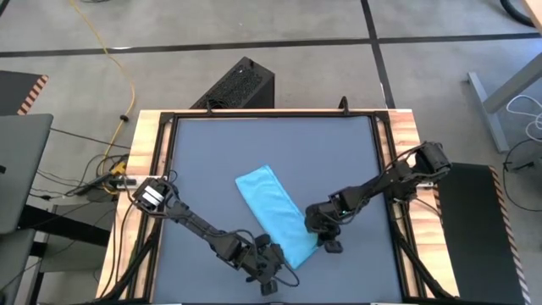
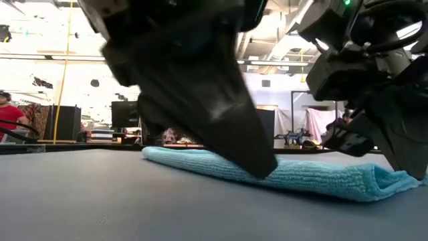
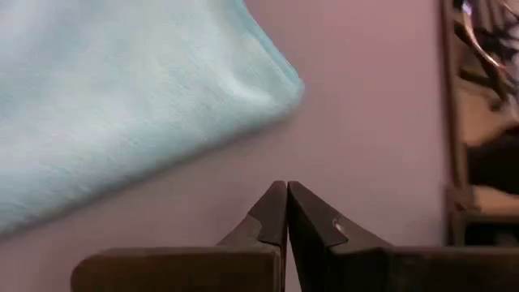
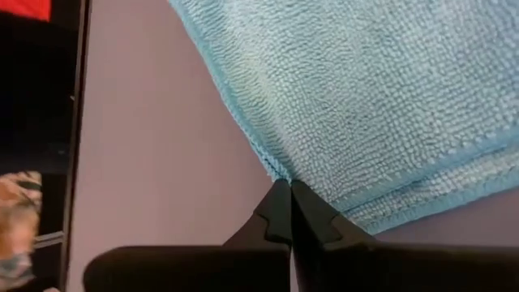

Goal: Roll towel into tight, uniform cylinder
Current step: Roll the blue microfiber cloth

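My left gripper is shut and empty beside the towel's loose corner, so next I open it and pinch that corner [image 3: 285,91] before both grippers roll up the towel.
The light-blue towel [image 1: 271,212] lies flat on the dark grey table as a long folded strip, slanting from the middle toward the near right. It also shows in the low view [image 2: 321,177]. My left gripper [image 3: 285,188] is shut and empty a little above the table just off the towel's near corner [image 3: 280,77], apart from it. My right gripper [image 4: 289,185] is shut at the towel's right long edge near its near end; in the high view it sits beside the strip [image 1: 322,240]. My right gripper's shut fingertips [image 4: 280,199] meet the towel's hemmed edge [image 4: 272,166] at the corner of the upper layer, slanting down from the table's right side. I cannot tell whether any cloth is caught between them. The towel lies flat on the table.
The table has a raised black frame and wooden borders [image 1: 144,169]. A black box [image 1: 237,85] stands on the floor beyond the far edge. Bare tabletop [image 1: 212,152] lies left of and beyond the towel.
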Robot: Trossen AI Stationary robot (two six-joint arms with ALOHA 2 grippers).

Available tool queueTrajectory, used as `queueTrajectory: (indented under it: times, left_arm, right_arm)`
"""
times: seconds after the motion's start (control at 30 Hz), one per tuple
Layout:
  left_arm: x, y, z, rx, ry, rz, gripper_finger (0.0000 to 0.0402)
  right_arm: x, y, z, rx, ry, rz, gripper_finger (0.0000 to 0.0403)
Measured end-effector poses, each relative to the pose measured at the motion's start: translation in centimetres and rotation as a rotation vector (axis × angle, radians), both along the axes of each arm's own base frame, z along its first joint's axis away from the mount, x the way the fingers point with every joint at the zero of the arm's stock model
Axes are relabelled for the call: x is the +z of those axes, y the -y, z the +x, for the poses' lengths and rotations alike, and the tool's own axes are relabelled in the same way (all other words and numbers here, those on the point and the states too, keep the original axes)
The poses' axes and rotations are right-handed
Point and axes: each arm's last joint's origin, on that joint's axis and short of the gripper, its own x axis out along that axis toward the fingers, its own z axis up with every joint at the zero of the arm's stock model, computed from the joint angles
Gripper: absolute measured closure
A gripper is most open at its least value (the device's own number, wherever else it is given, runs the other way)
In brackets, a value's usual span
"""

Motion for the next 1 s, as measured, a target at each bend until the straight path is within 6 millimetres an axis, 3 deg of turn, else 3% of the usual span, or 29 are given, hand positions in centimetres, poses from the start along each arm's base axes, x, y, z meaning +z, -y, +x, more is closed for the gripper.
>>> queueTrajectory:
  times: [0.17,0.3,0.5,0.73,0.83,1.0]
  left_arm:
    - [0.9,1.1,0.0,-0.01,0.177,0.183,0.04]
    - [1.0,1.1,0.1,-0.086,0.21,0.31,0.0382]
    - [0.9,-0.2,0.8,-0.197,0.197,0.428,0.0322]
    - [0.6,-1.9,2.4,-0.263,0.217,0.406,0.0251]
    - [-0.5,-1.0,2.9,-0.317,0.206,0.434,0.0236]
    - [-0.5,0.7,3.8,-0.332,0.164,0.59,0.0233]
  right_arm:
    - [-0.1,0.2,0.2,-0.06,-0.041,0.044,0.0389]
    - [-0.1,0.8,0.5,-0.102,-0.077,0.097,0.039]
    - [-0.1,1.8,0.8,-0.147,-0.116,0.152,0.0388]
    - [-0.1,1.8,0.7,-0.138,-0.128,0.165,0.0387]
    - [-0.1,1.9,0.6,-0.138,-0.135,0.165,0.0386]
    - [-0.1,1.9,0.5,-0.134,-0.15,0.159,0.0386]
